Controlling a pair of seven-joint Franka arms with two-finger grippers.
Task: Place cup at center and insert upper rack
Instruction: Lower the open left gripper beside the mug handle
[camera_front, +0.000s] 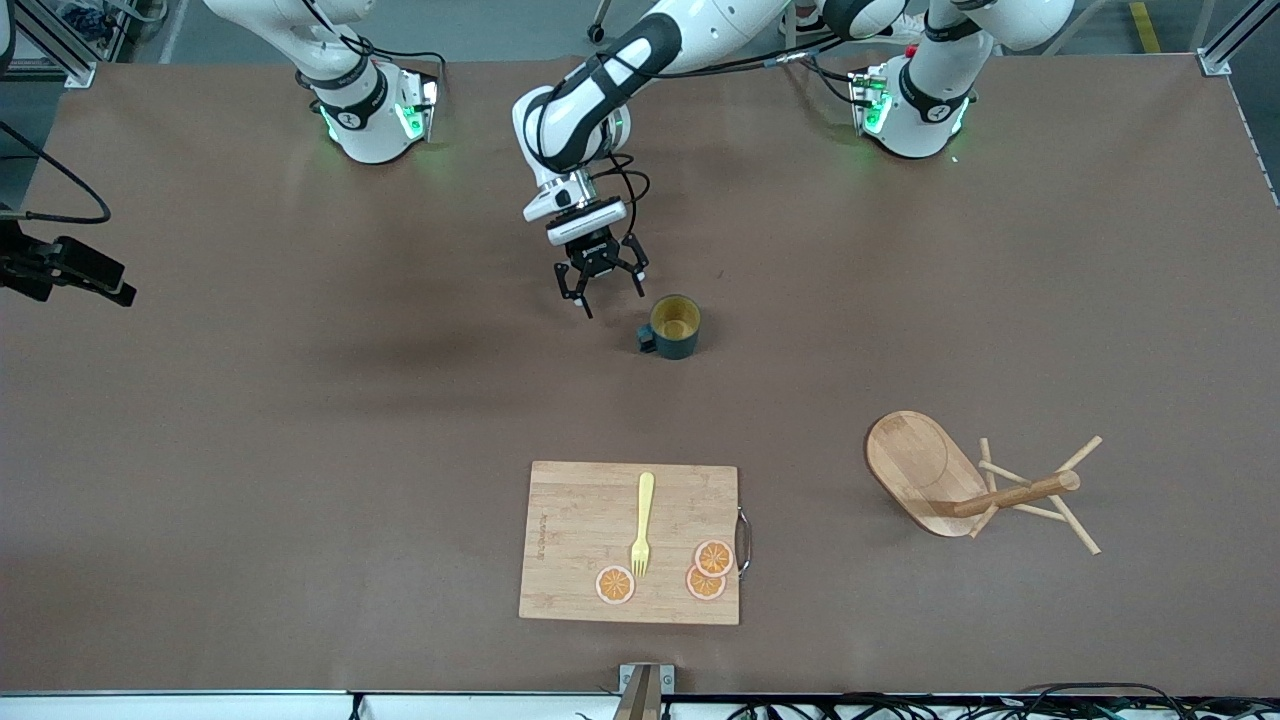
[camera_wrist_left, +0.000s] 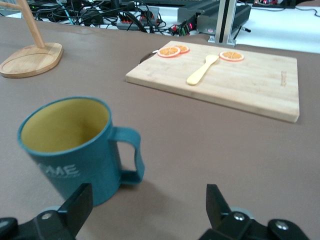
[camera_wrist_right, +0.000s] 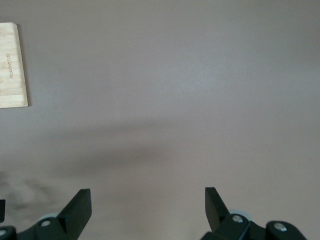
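My left gripper will next close on the outer side of the handle (camera_front: 644, 340) (camera_wrist_left: 140, 162) of the dark teal cup.
The dark teal cup (camera_front: 675, 327) with a yellow inside stands upright near the table's middle, its handle toward the right arm's end. In the left wrist view the cup (camera_wrist_left: 70, 145) is close by and off to one side of the fingers, not between them. My left gripper (camera_front: 612, 298) (camera_wrist_left: 147, 200) is open and empty, low beside the cup's handle. The wooden rack (camera_front: 960, 485) stands on its oval base (camera_wrist_left: 32, 60) toward the left arm's end, nearer the front camera. My right gripper (camera_wrist_right: 148, 200) is open and empty over bare table.
A wooden cutting board (camera_front: 630, 540) (camera_wrist_left: 240, 80) lies nearer the front camera than the cup, with a yellow fork (camera_front: 642, 525) and three orange slices (camera_front: 706, 570) on it. Its corner (camera_wrist_right: 12, 65) shows in the right wrist view.
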